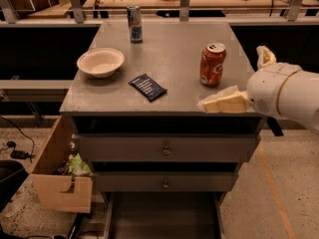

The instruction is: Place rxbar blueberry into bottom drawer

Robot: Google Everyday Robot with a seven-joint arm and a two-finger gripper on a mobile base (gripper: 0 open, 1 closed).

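Observation:
I should next close across the rxbar blueberry's middle (148, 86), across its long sides.
The rxbar blueberry (147, 87) is a flat dark navy bar with white text, lying on the grey cabinet top (172, 54) near its front edge, left of centre. The bottom drawer (162, 216) is pulled out at the foot of the cabinet, a wide shallow grey tray. My gripper (219, 103) has cream-coloured fingers pointing left, at the front right corner of the top, just below the red can (213, 64) and well right of the bar. It holds nothing.
A white bowl (100, 62) sits at the left of the top, and a tall slim can (134, 24) at the back. Two knobbed grey drawers (166, 149) are closed. A light wooden box (59, 177) with a notch stands on the floor at the left.

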